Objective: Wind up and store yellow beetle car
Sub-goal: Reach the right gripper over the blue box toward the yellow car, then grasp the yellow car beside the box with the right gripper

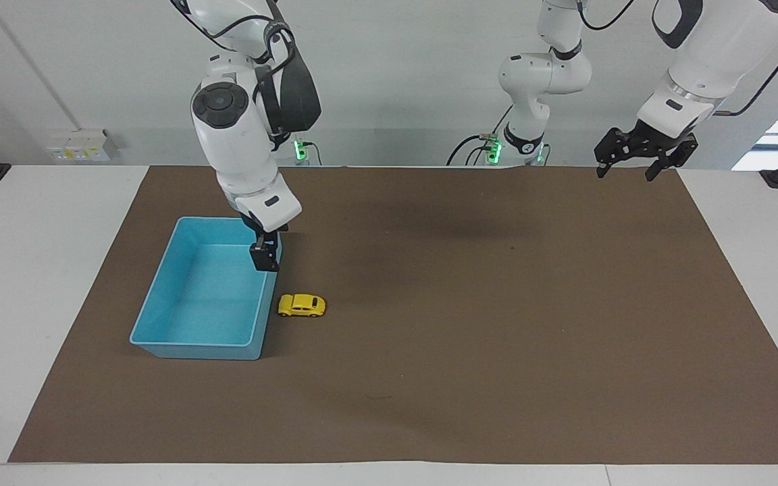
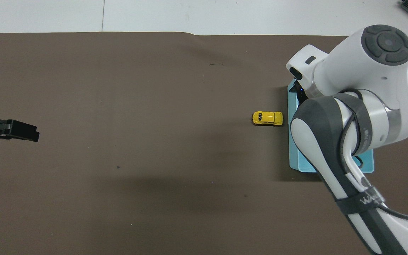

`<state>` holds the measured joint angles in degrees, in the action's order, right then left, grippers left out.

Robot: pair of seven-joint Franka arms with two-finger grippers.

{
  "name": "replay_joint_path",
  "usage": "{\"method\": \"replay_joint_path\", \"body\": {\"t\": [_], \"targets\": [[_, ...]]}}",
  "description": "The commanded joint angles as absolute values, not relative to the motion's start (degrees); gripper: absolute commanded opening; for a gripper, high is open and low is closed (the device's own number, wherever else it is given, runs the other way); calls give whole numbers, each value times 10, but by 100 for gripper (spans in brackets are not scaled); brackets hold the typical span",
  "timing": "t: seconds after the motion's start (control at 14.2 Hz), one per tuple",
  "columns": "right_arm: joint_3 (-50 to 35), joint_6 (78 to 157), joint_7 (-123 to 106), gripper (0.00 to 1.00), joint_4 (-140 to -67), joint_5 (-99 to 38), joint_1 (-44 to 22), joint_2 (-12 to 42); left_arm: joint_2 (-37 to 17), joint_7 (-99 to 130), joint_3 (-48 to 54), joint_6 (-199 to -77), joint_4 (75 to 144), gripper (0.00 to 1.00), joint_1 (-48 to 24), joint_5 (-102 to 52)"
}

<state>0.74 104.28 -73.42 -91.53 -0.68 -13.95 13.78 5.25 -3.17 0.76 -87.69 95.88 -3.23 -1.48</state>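
Next, my right gripper closes on the yellow beetle car at the car's end nearer the blue bin (image 2: 276, 118).
The yellow beetle car (image 1: 302, 305) stands on its wheels on the brown mat, just beside the blue bin (image 1: 203, 297), on the bin's side toward the left arm's end of the table. It also shows in the overhead view (image 2: 267, 118). My right gripper (image 1: 265, 258) is open and empty and points down. It hangs over the bin's wall that faces the car, toward the end of that wall farther from the robots. In the overhead view the right arm hides most of the gripper (image 2: 298, 90) and of the bin (image 2: 293, 148). My left gripper (image 1: 637, 165) is open and empty, and waits raised over the mat's side edge, about midway along.
The brown mat (image 1: 497, 324) covers most of the white table (image 1: 38, 270). The left gripper's tip (image 2: 35, 136) shows at the overhead view's edge.
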Motion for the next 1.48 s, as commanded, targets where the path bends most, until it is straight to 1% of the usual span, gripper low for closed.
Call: {"method": "replay_joint_path", "body": {"t": [0.0, 0.35, 0.56, 0.77, 1.12, 1.41], "targets": [[4, 1072, -751, 100, -922, 0, -140, 155, 57, -34, 10, -874, 954, 100, -22, -11], [4, 1106, -776, 100, -944, -1, -143, 165, 57, -34, 11, -874, 954, 100, -23, -11], [4, 1150, -789, 100, -985, -1, -144, 163, 57, -34, 11, -874, 954, 100, -23, -11], [4, 1165, -788, 100, -1004, -1, -145, 164, 57, -34, 11, -874, 954, 100, -23, -11], [4, 1232, -795, 100, -1059, -1, -146, 164, 57, -34, 11, -874, 954, 100, -23, -11], [4, 1266, -796, 100, -1075, -1, -148, 176, 57, -34, 11, -874, 954, 100, -23, -11]]}}
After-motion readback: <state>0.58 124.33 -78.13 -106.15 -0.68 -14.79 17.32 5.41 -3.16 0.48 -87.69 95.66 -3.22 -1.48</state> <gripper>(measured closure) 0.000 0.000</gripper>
